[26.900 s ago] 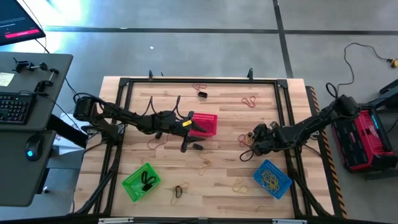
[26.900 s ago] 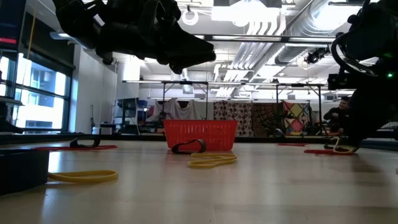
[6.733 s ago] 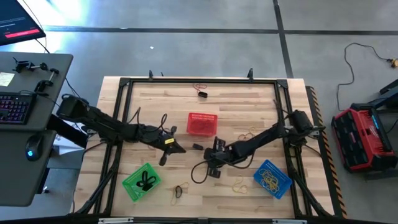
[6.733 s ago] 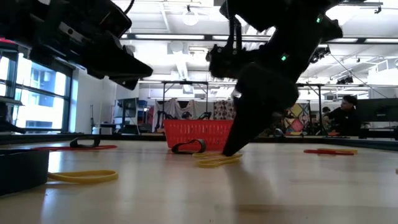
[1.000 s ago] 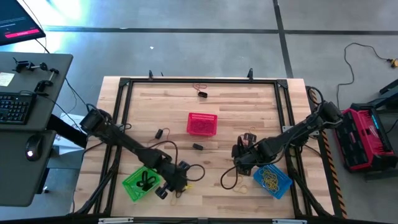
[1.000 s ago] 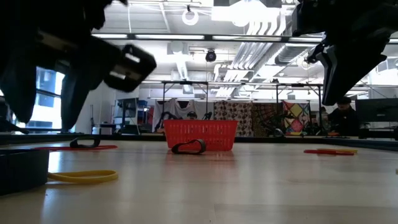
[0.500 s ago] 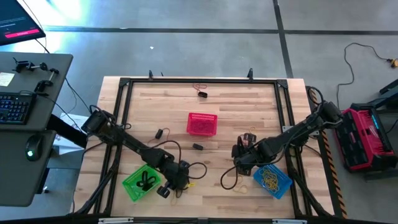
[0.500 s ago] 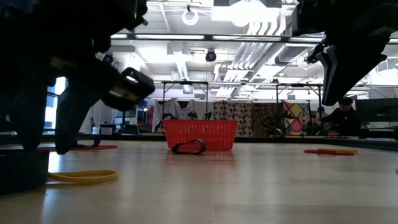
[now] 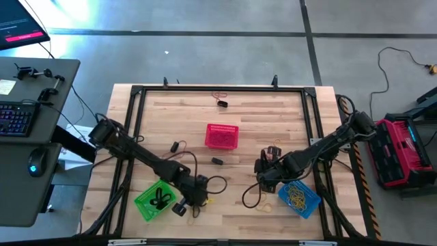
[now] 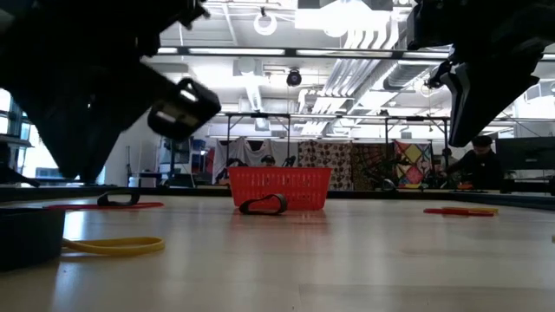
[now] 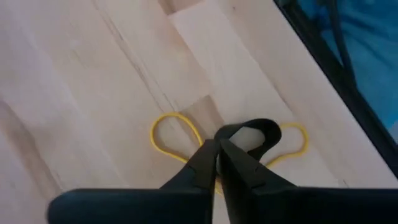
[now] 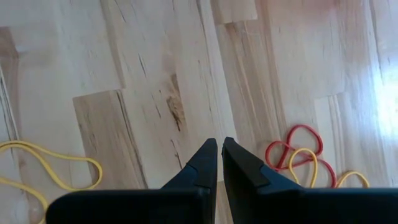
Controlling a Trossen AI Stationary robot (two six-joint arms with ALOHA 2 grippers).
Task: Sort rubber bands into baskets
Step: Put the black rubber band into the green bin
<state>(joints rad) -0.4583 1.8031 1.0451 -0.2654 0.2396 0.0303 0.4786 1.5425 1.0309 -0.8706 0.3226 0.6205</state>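
The robot's left gripper has its fingers shut above the black rubber band lying across the yellow one, so it should open, go lower and pinch the black rubber band's near end (image 11: 225,132).
My left gripper (image 9: 198,198) (image 11: 217,144) is near the table's front edge, between the green basket (image 9: 156,199) and the blue basket (image 9: 298,195). It is shut on a black rubber band (image 11: 252,132), above a yellow rubber band (image 11: 168,140) that lies flat on the wood. My right gripper (image 9: 262,179) (image 12: 219,143) is shut and empty above the table, left of the blue basket. A red and a yellow band (image 12: 298,152) lie tangled beyond its fingertips. The red basket (image 9: 222,136) stands at the table's middle. My left gripper pinches the black rubber band at one end of its loop (image 11: 225,133), between its two fingertips. The fingers slant down from above. The rest of the loop stands out ahead of the fingertips. I cannot tell whether it touches the table.
Loose bands lie about: a black one in front of the red basket (image 10: 263,204), another black one (image 9: 175,146), dark and reddish ones at the far edge (image 9: 220,101), and yellow ones near the blue basket (image 9: 265,203). A black frame (image 9: 136,123) borders the table. A person (image 10: 475,160) sits in the room behind.
In the low view my left gripper's fingers stood apart and reached down toward the table near the front edge. Now they are together and lower. My right gripper has moved up and to the right.
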